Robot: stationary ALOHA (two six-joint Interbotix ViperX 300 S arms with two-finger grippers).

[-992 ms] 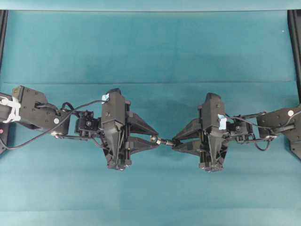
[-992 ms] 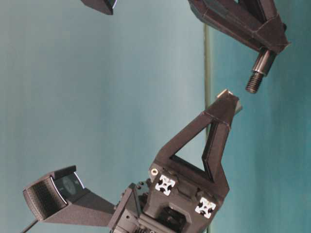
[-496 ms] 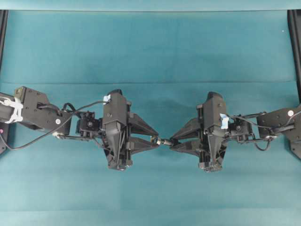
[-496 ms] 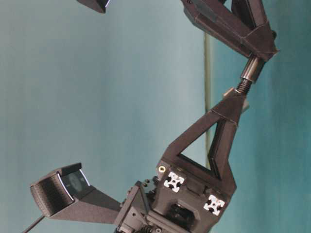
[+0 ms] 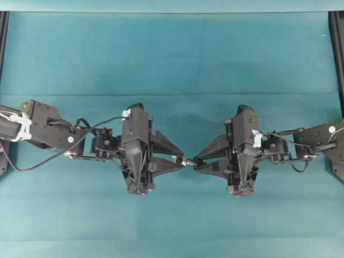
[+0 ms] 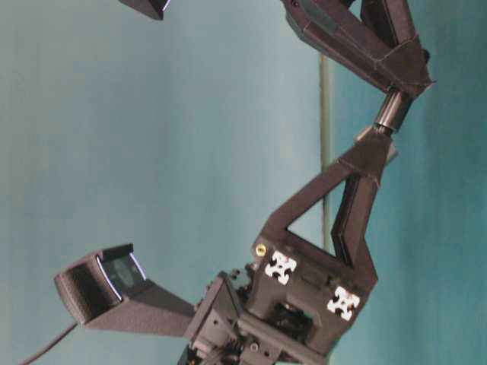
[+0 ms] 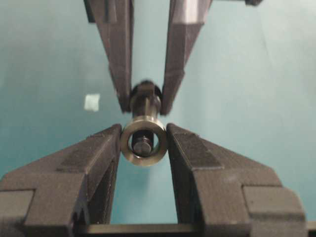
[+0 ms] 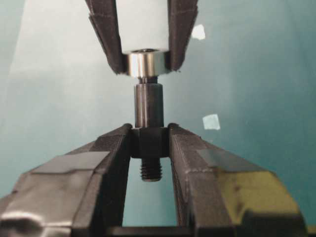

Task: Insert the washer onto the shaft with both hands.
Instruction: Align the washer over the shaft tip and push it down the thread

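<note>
The robot's left gripper needs to release the washer around the shaft, close to the right gripper's fingertips (image 5: 192,162) (image 7: 145,105). The washer is now held above the teal cloth.
My left gripper (image 5: 176,159) is shut on the washer (image 7: 143,161), a silvery ring held by its sides between the jaw tips. My right gripper (image 5: 195,161) is shut on the shaft (image 8: 148,104), a dark stepped rod gripped at its thick middle, with its threaded end pointing back between the jaws. The two grippers meet tip to tip above the teal cloth. The shaft's narrow tip (image 7: 143,144) sits inside the washer's hole. In the right wrist view the washer (image 8: 144,63) sits just short of the shaft's wider step. The table-level view shows the shaft (image 6: 390,115) entering the left jaw tips.
Small pale blue scraps lie on the teal cloth (image 7: 92,102) (image 8: 211,122). Black frame rails (image 5: 337,54) run along the cloth's left and right edges. Both arms reach in from the sides with cables (image 5: 86,129) looped over them.
The left gripper has moved toward the right gripper. The gap between washer and shaft has closed and the shaft's tip now sits inside the washer.
</note>
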